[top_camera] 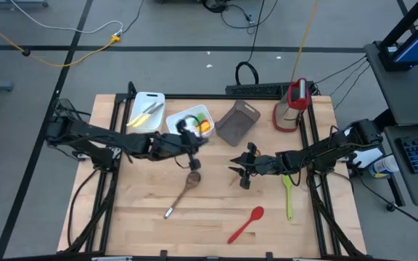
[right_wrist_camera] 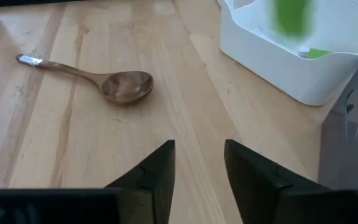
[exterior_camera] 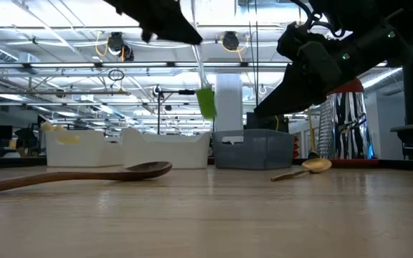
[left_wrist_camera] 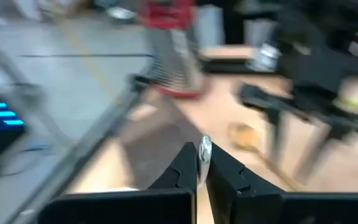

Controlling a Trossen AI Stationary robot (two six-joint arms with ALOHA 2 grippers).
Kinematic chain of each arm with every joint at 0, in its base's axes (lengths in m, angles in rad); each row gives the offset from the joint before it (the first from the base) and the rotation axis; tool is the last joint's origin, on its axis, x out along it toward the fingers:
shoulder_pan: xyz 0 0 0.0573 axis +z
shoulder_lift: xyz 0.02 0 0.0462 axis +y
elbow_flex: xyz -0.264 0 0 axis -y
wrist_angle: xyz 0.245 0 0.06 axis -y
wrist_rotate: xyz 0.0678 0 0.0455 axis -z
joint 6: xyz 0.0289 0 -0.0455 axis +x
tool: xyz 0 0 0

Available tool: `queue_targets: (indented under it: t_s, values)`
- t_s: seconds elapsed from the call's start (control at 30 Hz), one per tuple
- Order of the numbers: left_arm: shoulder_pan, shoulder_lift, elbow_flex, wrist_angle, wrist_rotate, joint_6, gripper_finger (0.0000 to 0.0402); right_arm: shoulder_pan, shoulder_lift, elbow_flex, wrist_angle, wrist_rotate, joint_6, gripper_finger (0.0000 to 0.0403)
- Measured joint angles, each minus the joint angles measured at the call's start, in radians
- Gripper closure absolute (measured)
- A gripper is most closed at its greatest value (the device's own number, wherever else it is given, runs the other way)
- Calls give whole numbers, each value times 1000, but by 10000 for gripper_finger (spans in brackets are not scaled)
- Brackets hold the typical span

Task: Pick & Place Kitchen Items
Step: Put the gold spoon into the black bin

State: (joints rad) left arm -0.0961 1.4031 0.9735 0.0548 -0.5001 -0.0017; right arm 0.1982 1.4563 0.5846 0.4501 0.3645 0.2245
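Note:
The green-headed utensil will drop from my left gripper among the orange and green items inside their white bin (top_camera: 199, 124).
My left gripper (top_camera: 193, 145) is shut on a green-headed utensil (exterior_camera: 206, 100), which hangs in the air near the right-hand white bin (top_camera: 191, 119). My right gripper (top_camera: 239, 172) stands open at the table's middle right, with nothing between its fingers (right_wrist_camera: 160, 168). A gold spoon (exterior_camera: 314, 166) lies flat on the table just below it. A brown wooden spoon (top_camera: 183, 192) lies flat in the middle. Nearer the front edge is a red spoon (top_camera: 247, 223), and a green utensil (top_camera: 288, 197) lies at the right. My left gripper pinches the pale handle end (left_wrist_camera: 204, 149) of the green-headed utensil between its two fingertips. The fingers come from the table's left, slanting a little down. The utensil hangs below them, slightly tilted, its green head (exterior_camera: 206, 104) lowest and clear of the table.
At the far edge stand a left white bin (top_camera: 145, 110) holding pale knives, a grey bin (top_camera: 238, 122) and a red-and-silver appliance (top_camera: 290, 105). The right-hand white bin holds orange and green items. Bare wood lies at the front left.

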Motion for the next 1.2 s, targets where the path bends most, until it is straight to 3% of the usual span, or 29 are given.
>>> queue_targets:
  t_s: [0.13, 0.2, 0.43, 0.6, 0.8, 0.97, 1.2]
  values:
    - [18, -57, 1, -64, -196, -24, 397, 0, 1, 0, -4, 0, 0, 266]
    - [46, -57, 2, -81, -225, -57, 395, 0, 1, 0, -5, 0, 0, 266]
    - [190, 15, -11, -95, -170, -199, 397, -1, 2, -2, -5, 0, -1, 266]
    - [263, 40, -72, 9, -147, -280, 392, -1, 2, -2, -7, -1, -1, 266]
    - [272, 70, -218, 292, -100, -328, 388, -1, 3, -2, -9, -1, -1, 266]
    - [281, 95, -313, 419, -107, -341, 384, -1, 3, -2, -6, -1, -1, 266]
    - [284, 100, -331, 312, -104, -344, 376, -1, 3, -2, -3, -1, -1, 266]
